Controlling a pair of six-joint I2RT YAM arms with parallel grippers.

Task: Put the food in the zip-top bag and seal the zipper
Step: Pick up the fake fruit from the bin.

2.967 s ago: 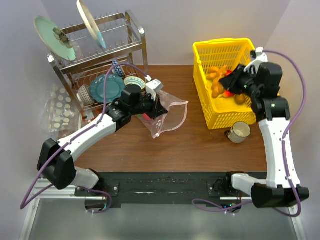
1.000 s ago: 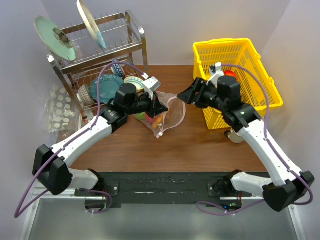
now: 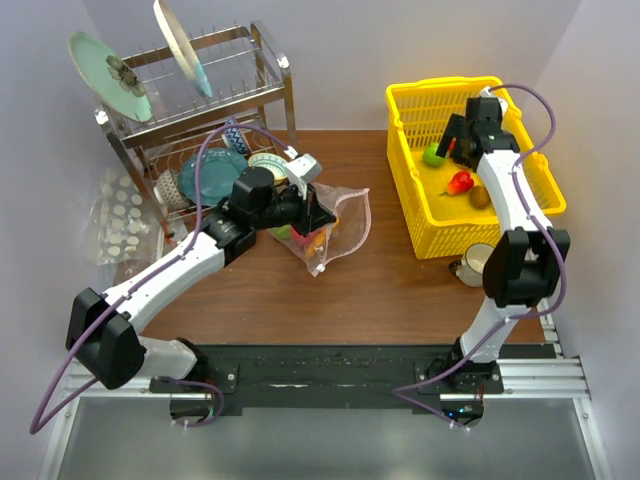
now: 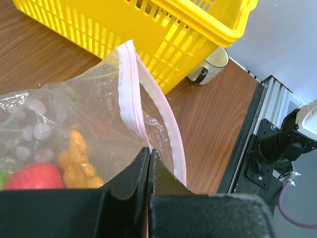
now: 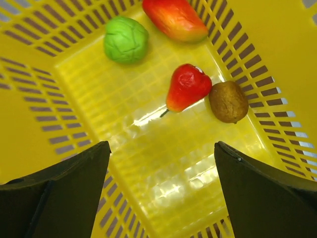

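Observation:
The robot's right gripper needs to close on the thick end [image 3: 463,180] [image 5: 191,83] of the red pear-shaped food, next to the brown food in the yellow basket.
The zip-top bag [image 3: 340,225] lies mid-table, mouth raised toward the right. My left gripper [image 3: 314,214] is shut on the bag's mouth edge, pinching the pink zipper [image 4: 130,94] between its jaws [image 4: 150,150]. Inside the bag show a red piece of food [image 4: 34,176] and a lumpy orange one [image 4: 77,158]. My right gripper [image 3: 450,145] hangs open over the yellow basket [image 3: 420,105], its jaws [image 5: 162,146] wide and holding nothing. Below it on the basket floor lie a green food [image 5: 126,39], a red-orange one [image 5: 174,19], a red pear shape [image 5: 187,85] and a brown one [image 5: 228,101].
A mug [image 3: 480,264] stands just in front of the basket. A metal dish rack [image 3: 200,120] with plates and bowls fills the back left. A clear bag of white discs [image 3: 122,215] lies at the left table edge.
My right arm has swung from the bag's mouth back over the basket, and its jaws have spread wider. My left gripper and the bag have stayed put.

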